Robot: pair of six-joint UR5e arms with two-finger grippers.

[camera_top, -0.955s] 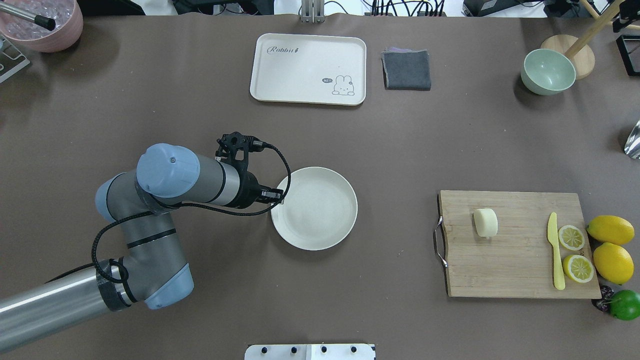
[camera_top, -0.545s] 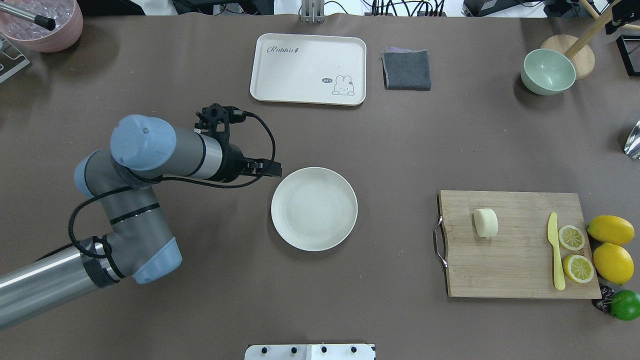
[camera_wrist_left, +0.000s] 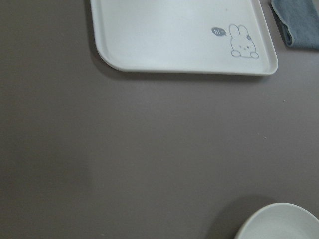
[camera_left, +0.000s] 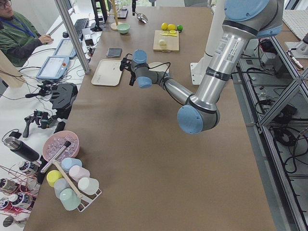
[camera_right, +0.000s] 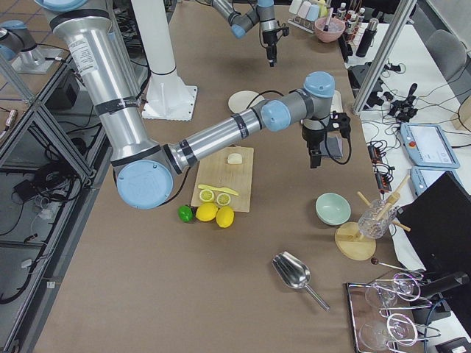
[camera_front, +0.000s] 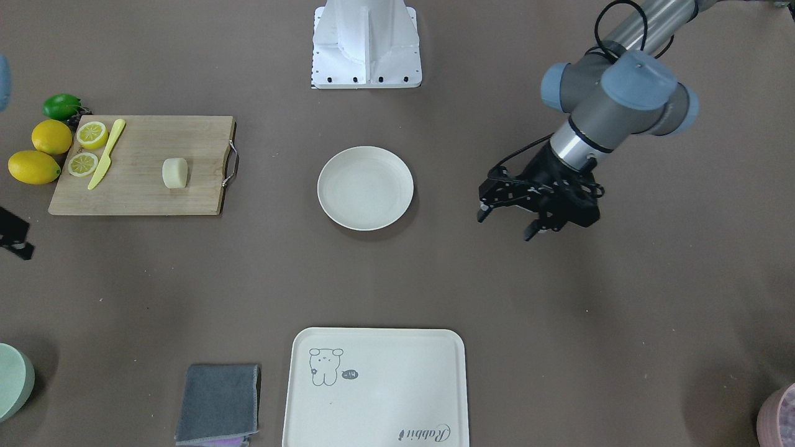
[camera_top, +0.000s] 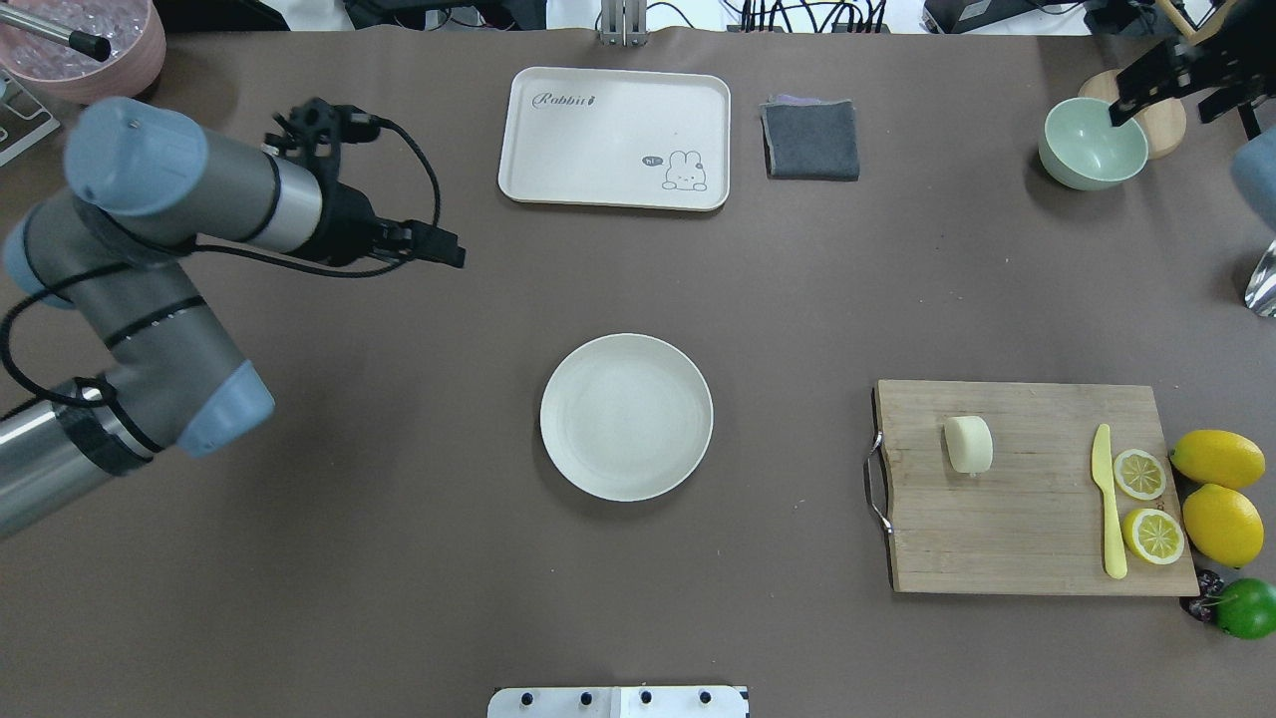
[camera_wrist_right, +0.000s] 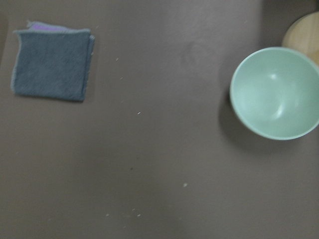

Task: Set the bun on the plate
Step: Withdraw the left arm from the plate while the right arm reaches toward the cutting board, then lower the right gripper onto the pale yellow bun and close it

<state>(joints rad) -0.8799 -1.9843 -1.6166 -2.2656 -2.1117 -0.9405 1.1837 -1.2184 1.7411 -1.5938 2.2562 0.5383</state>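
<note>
The pale cream bun is next for my right gripper, which should reach it and close across the bun's middle (camera_front: 176,172), between the yellow knife and the cutting board's handle.
The pale cream bun (camera_top: 968,444) (camera_front: 174,172) lies on the left part of a wooden cutting board (camera_top: 1007,534), with nothing touching it. At the table's middle stands the round off-white plate (camera_top: 558,399) (camera_front: 365,187), and nothing lies on it. My left gripper (camera_top: 451,251) (camera_front: 504,223) hangs open with nothing in it, over bare table, well to the far left of the plate. Far from the bun, my right gripper (camera_top: 1166,98) is open over bare table, beside the green bowl at the far right corner. The left wrist view shows part of the plate, much of the tray and a corner of the cloth.
A cream tray (camera_top: 614,138) with a rabbit drawing and a folded grey cloth (camera_top: 810,140) lie at the far edge. A green bowl (camera_top: 1092,145) and a wooden stand sit far right. A yellow knife (camera_top: 1107,499), lemon halves, whole lemons and a lime sit by the board's right side.
My left arm has swung away from the plate's rim toward the far left of the table. The right gripper has come into view at the far right corner.
</note>
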